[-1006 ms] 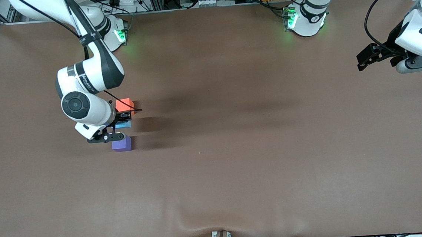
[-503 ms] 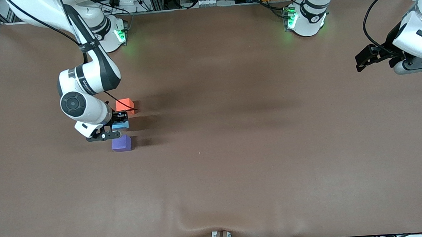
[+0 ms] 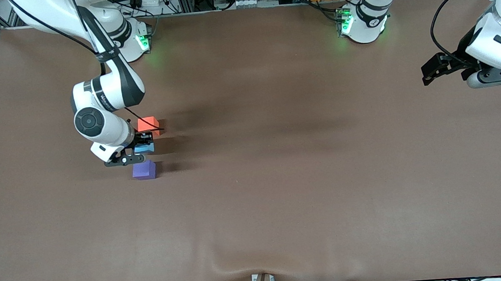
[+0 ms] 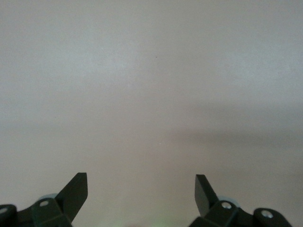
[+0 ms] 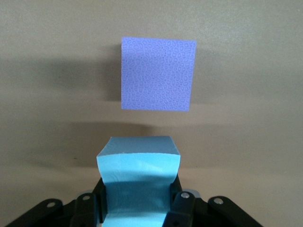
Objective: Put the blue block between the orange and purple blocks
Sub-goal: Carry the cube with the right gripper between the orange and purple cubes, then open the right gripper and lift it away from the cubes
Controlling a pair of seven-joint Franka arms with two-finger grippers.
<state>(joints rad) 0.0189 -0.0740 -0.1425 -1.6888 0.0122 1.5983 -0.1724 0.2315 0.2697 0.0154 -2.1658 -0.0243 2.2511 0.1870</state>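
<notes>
The blue block will go down against the purple-facing side of the orange block (image 3: 149, 145) (image 5: 147, 171), and I should place it there with my right gripper.
My right gripper (image 3: 144, 144) is shut on the light blue block (image 3: 145, 148), which it holds low between the orange block (image 3: 148, 124) and the purple block (image 3: 144, 170). In the right wrist view the blue block (image 5: 138, 182) is squeezed between the jaws, its sides bowed in, with the purple block (image 5: 158, 73) just ahead of it. The orange block is out of that view. My left gripper (image 3: 431, 71) is open and empty, up over the left arm's end of the table, waiting. In the left wrist view, my left gripper (image 4: 141, 189) faces bare table.
The brown table cover (image 3: 280, 191) is wrinkled near its front edge. The two arm bases stand along the back edge.
My right gripper with the blue block has shifted slightly between the orange and purple blocks and come lower. The left arm held still.
</notes>
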